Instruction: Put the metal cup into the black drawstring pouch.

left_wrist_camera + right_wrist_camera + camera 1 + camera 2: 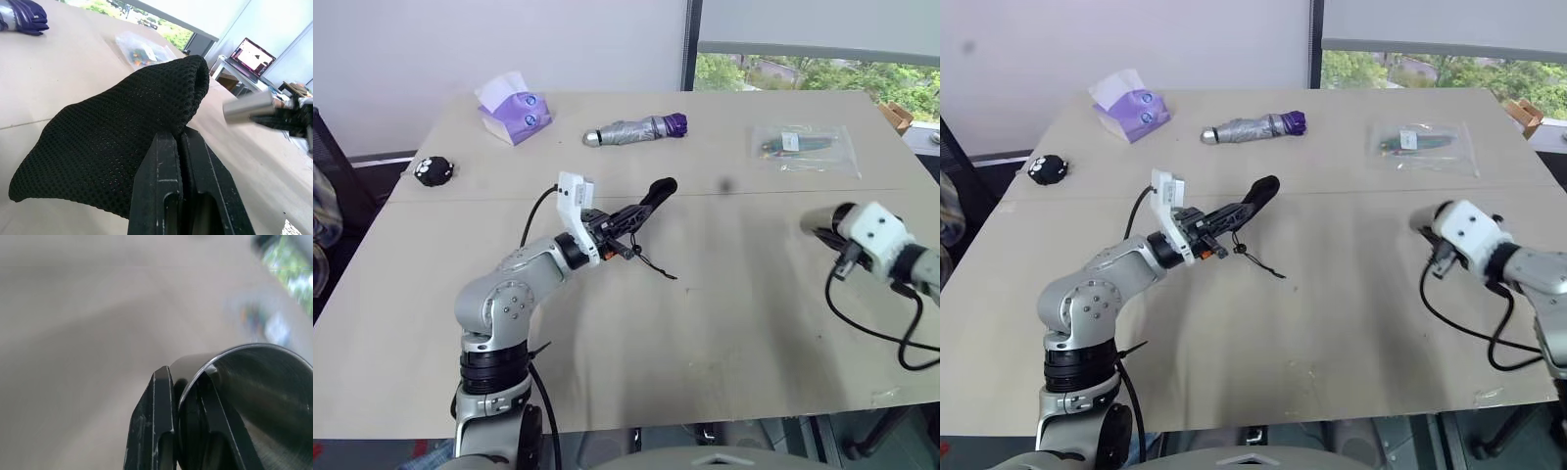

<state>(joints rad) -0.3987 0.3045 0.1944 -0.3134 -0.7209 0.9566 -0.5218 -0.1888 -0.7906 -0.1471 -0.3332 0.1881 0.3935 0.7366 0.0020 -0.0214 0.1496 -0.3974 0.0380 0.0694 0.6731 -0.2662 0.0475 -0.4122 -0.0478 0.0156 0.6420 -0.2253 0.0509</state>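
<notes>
My left gripper is pinching the opening of the black drawstring pouch together. I will put the pouch down and regrip its edge (201,81) before I put the metal cup in.
My left gripper (619,230) is shut on the lower edge of the black drawstring pouch (652,198) and holds it up off the table. The mesh pouch (112,132) bulges past my left fingers (161,166), and its thin cord (653,265) dangles to the tabletop. Over at the right, my right gripper (188,377) is shut on the rim of the metal cup (259,396), one finger inside and one outside. The shiny cup (817,221) hangs above the table, lying roughly level, well apart from the pouch. It also appears beyond the pouch as a silver cup (247,106).
At the back of the beige table (724,323) are a purple tissue pack (514,110), a silver folded umbrella (634,129) and a clear plastic bag (803,145). A round black fuzzy toy (433,170) sits at the left edge. A cable (862,313) loops under my right wrist.
</notes>
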